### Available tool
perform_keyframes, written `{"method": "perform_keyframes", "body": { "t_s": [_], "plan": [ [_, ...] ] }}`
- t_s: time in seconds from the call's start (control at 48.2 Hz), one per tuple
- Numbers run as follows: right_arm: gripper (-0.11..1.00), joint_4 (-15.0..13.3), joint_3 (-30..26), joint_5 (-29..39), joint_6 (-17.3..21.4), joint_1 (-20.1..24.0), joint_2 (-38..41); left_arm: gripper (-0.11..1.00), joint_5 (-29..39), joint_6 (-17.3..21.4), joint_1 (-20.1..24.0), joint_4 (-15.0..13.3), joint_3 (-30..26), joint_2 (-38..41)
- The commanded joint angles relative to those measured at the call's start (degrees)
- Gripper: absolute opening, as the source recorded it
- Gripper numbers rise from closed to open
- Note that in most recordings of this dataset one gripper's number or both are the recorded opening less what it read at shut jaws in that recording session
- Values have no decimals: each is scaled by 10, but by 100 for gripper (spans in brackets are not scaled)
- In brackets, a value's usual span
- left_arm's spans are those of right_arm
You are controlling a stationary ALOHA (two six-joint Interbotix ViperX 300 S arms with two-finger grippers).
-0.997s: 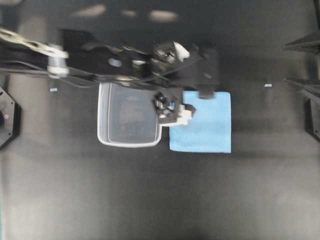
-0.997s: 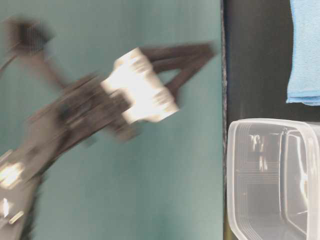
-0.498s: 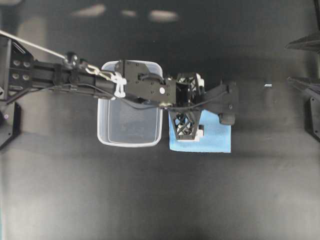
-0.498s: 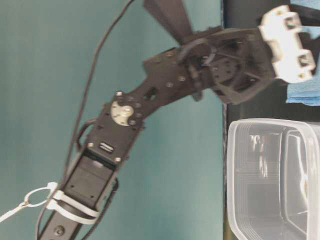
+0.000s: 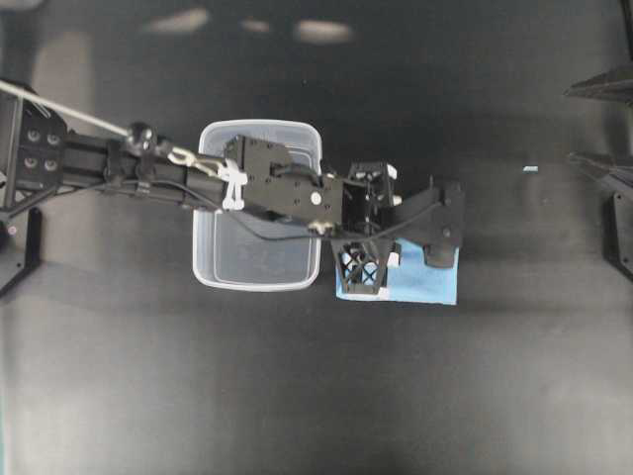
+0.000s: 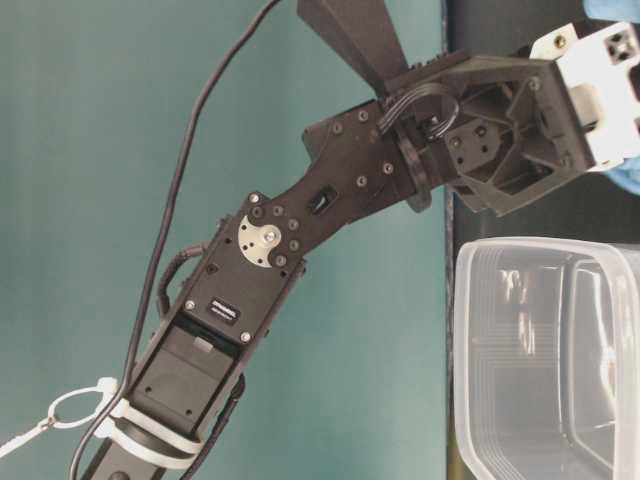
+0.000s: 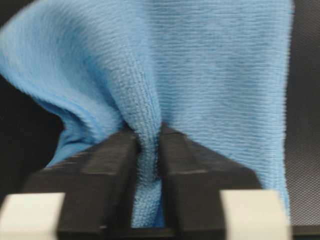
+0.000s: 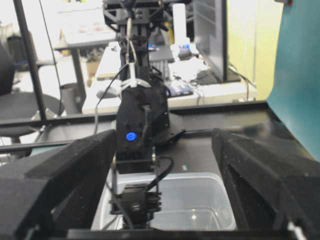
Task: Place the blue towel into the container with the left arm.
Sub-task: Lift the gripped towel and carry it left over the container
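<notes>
I need to use my left gripper to release the blue towel flat across the middle of the clear container's bottom (image 5: 265,201).
The blue towel (image 7: 215,75) lies on the black table just right of the container (image 5: 257,285), a clear plastic tub. The left arm (image 5: 297,188) reaches across the tub's far half, and its gripper (image 5: 438,252) comes down on the towel (image 5: 420,289). In the left wrist view my left gripper (image 7: 149,145) is shut on a raised fold of the towel, with cloth bunched between the black fingers (image 7: 110,165). The right gripper (image 8: 163,137) stands open and holds nothing, off at the table's right edge (image 5: 569,127).
At table level the tub (image 6: 540,360) sits low at the right, with the left arm's wrist (image 6: 480,130) above it against a teal backdrop. Black arm bases stand at the left and right table edges. A small pale mark (image 5: 530,169) lies right of the towel.
The left arm swung out over the towel and came down on it. Its jaws went from open to shut on a fold, and the towel bunched up. The right gripper stayed put.
</notes>
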Motion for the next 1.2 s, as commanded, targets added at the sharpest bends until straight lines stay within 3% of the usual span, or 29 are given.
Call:
{"method": "perform_keyframes", "body": {
  "t_s": [0.0,0.145,0.374,0.623,0.872,1.184],
  "plan": [
    [74,2,-5,-7,2,-1,1,6,4,-1,1,3,-4,-11],
    [74,2,-4,-3,20,-1,-10,6,23,0,4,3,-19,-52],
    [74,2,-3,-2,37,-1,-23,6,105,0,11,3,-37,-180],
    [74,2,-3,-2,39,-1,-32,6,199,-1,54,2,31,-341],
    [74,2,-4,-2,39,-1,-33,6,174,-2,65,3,158,-440],
    [74,2,-3,-2,39,-1,-33,6,108,-3,64,2,229,-471]
  ]
}}
